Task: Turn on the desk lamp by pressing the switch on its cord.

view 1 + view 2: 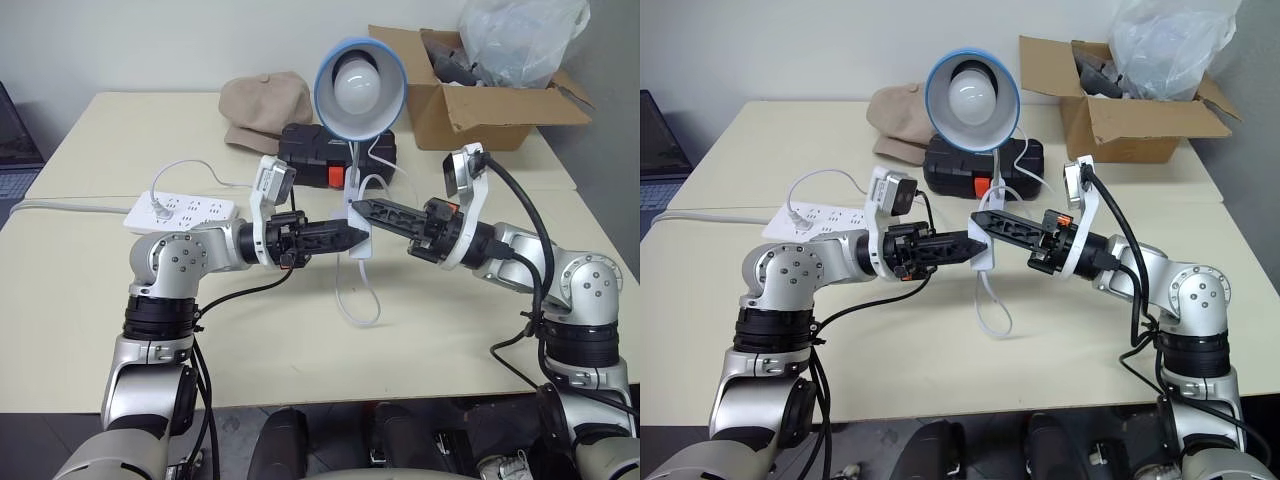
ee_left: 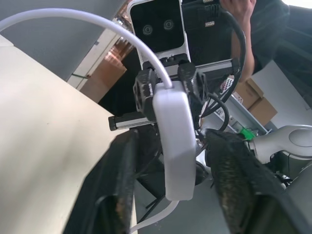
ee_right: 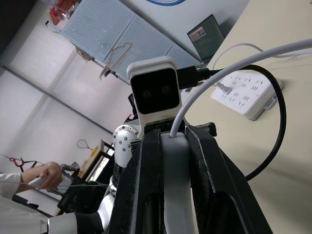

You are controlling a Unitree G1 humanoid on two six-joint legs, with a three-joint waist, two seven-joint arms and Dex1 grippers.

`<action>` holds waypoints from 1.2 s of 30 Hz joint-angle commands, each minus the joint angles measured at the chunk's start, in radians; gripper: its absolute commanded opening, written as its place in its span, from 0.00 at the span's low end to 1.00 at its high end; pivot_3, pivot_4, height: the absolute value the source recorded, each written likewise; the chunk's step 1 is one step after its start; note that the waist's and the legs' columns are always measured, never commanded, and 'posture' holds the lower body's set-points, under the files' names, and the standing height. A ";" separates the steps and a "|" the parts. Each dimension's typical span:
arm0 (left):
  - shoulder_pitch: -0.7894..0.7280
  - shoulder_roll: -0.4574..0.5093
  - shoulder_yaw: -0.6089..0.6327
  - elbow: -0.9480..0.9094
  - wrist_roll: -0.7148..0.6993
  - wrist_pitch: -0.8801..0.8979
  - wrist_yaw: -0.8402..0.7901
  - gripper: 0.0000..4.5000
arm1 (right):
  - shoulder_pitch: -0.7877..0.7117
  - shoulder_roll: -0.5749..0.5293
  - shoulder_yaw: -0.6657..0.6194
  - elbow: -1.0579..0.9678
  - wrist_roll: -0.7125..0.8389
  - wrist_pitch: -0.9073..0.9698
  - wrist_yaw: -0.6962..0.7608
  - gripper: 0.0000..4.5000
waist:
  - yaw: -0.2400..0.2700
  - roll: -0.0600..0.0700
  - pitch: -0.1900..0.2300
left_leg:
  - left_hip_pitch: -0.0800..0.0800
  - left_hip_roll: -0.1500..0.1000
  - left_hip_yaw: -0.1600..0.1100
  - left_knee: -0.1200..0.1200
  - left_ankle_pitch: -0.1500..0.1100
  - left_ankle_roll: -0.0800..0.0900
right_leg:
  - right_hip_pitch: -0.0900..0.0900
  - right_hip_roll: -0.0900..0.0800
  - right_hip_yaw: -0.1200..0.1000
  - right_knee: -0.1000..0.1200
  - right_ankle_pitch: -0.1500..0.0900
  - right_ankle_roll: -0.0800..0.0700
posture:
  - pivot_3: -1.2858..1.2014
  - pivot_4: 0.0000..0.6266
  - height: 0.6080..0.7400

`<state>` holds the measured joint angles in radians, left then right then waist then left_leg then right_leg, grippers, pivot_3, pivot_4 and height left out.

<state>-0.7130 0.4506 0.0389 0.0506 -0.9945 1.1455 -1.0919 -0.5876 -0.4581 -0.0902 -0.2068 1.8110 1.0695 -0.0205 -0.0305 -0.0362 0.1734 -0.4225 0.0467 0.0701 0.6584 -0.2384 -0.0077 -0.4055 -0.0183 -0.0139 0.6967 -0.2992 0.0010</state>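
Observation:
My right gripper should release the white switch on the bare tabletop (image 1: pixel 377 261) just in front of the desk lamp.
The desk lamp (image 1: pixel 360 85) stands at the middle of the table, its light-blue shade facing me and the white bulb showing no glow. Its thin white cord (image 1: pixel 355 300) loops down onto the tabletop. The white switch (image 1: pixel 359 240) is held up in the air in front of the lamp's stem. My right gripper (image 1: pixel 368 211) reaches in from the right and is shut on the switch (image 3: pixel 175 185). My left gripper (image 1: pixel 348 237) comes in from the left, its two fingers (image 2: pixel 122 185) standing narrowly on either side of the switch (image 2: pixel 174 141), with slim gaps showing.
A white power strip (image 1: pixel 185 212) lies at the left with a plug in it. Behind the lamp are a tan cap (image 1: pixel 265 105) and a black case (image 1: pixel 325 150). A cardboard box (image 1: pixel 490 100) holding a plastic bag sits at the back right. A person's hand (image 3: pixel 48 173) shows in the background.

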 commanded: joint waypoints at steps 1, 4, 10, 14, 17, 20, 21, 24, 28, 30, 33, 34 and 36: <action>-0.016 -0.001 -0.014 -0.012 0.012 -0.023 -0.024 0.27 | -0.017 -0.011 0.001 -0.040 0.042 -0.024 0.019 0.08 | 0.000 0.000 0.000 | 0.000 0.000 0.000 0.000 0.000 0.000 | 0.000 0.000 0.000 0.000 0.000 0.000 | 0.52 0.24 1.00; -0.012 0.005 -0.016 -0.011 0.019 -0.028 -0.035 0.15 | -0.018 -0.015 0.005 -0.041 0.048 -0.030 0.021 0.08 | 0.000 0.000 0.000 | 0.000 0.000 0.000 0.000 0.000 0.000 | 0.000 0.000 0.000 0.000 0.000 0.000 | 0.52 0.24 1.00; -0.004 0.009 -0.016 -0.017 0.028 -0.037 -0.048 0.11 | -0.023 -0.019 0.012 -0.040 0.057 -0.043 0.022 0.08 | 0.000 0.000 0.000 | 0.000 0.000 0.000 0.000 0.000 0.000 | 0.000 0.000 0.000 0.000 0.000 0.000 | 0.52 0.24 1.00; -0.005 0.007 -0.016 -0.015 0.037 -0.045 -0.046 0.11 | -0.025 -0.022 0.014 -0.038 0.058 -0.043 0.026 0.08 | 0.000 0.000 0.000 | 0.000 0.000 0.000 0.000 0.000 0.000 | 0.000 0.000 0.000 0.000 0.000 0.001 | 0.52 0.24 1.00; -0.011 0.012 -0.020 -0.013 0.032 -0.019 -0.051 0.11 | -0.026 -0.024 0.019 -0.036 0.056 -0.046 0.026 0.08 | 0.000 0.000 0.000 | 0.000 0.000 0.000 0.000 0.000 0.000 | 0.000 0.000 0.000 0.000 0.000 0.001 | 0.52 0.24 1.00; -0.011 0.014 -0.019 -0.015 0.033 -0.020 -0.058 0.11 | -0.026 -0.027 0.023 -0.036 0.057 -0.048 0.028 0.08 | 0.000 0.000 0.000 | 0.000 0.000 0.000 0.000 0.000 0.000 | 0.000 0.000 0.000 0.000 0.000 0.000 | 0.52 0.24 1.00; -0.012 0.016 -0.019 -0.013 0.031 -0.014 -0.057 0.11 | -0.026 -0.028 0.024 -0.036 0.057 -0.048 0.029 0.08 | 0.000 0.000 0.000 | 0.000 0.000 0.000 0.000 0.000 0.000 | 0.000 0.000 0.000 0.000 0.000 0.001 | 0.52 0.24 1.00; -0.014 0.019 -0.021 -0.009 0.030 -0.004 -0.059 0.26 | -0.025 -0.029 0.025 -0.036 0.057 -0.049 0.030 0.08 | 0.000 0.000 0.000 | 0.000 0.000 0.000 0.000 0.000 0.000 | 0.000 0.000 0.000 0.000 0.000 0.001 | 0.52 0.24 1.00; -0.009 0.034 -0.029 -0.015 0.028 0.002 -0.084 0.44 | -0.024 -0.030 0.027 -0.034 0.057 -0.049 0.033 0.08 | 0.000 0.000 0.000 | 0.000 0.000 0.000 0.000 0.000 0.000 | 0.000 0.000 0.000 0.000 0.000 0.001 | 0.52 0.24 1.00; -0.008 0.040 -0.028 -0.015 0.025 0.002 -0.089 0.52 | -0.024 -0.032 0.028 -0.033 0.057 -0.050 0.036 0.08 | 0.000 0.000 0.000 | 0.000 0.000 0.000 0.000 0.000 0.000 | 0.000 0.000 0.000 -0.001 0.000 0.001 | 0.52 0.24 1.00; -0.003 0.050 -0.025 -0.021 0.021 0.004 -0.098 0.64 | -0.022 -0.033 0.028 -0.034 0.056 -0.050 0.037 0.08 | 0.000 0.000 0.000 | 0.000 0.000 0.000 0.000 0.000 0.000 | 0.000 0.000 0.000 -0.001 0.000 0.001 | 0.52 0.24 1.00; 0.001 0.055 -0.026 -0.027 0.020 0.005 -0.102 0.67 | -0.021 -0.033 0.028 -0.034 0.056 -0.050 0.037 0.08 | 0.000 0.000 0.000 | 0.000 0.000 0.000 0.000 0.000 0.000 | 0.000 0.000 0.000 -0.001 0.000 0.001 | 0.52 0.24 1.00; 0.008 0.062 -0.027 -0.038 0.017 0.007 -0.106 0.75 | -0.021 -0.033 0.028 -0.032 0.052 -0.050 0.039 0.08 | 0.000 0.000 0.000 | 0.000 0.000 0.000 0.000 0.000 0.000 | 0.000 0.000 0.000 -0.001 0.000 0.001 | 0.52 0.24 1.00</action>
<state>-0.7102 0.4969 0.0058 0.0489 -0.9611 1.1500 -1.1744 -0.5912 -0.4830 -0.0548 -0.2068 1.8377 1.0338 0.0000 -0.0306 -0.0362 0.1734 -0.4228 0.0469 0.0699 0.6584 -0.2384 -0.0076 -0.4055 -0.0183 -0.0141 0.6961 -0.2997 0.0018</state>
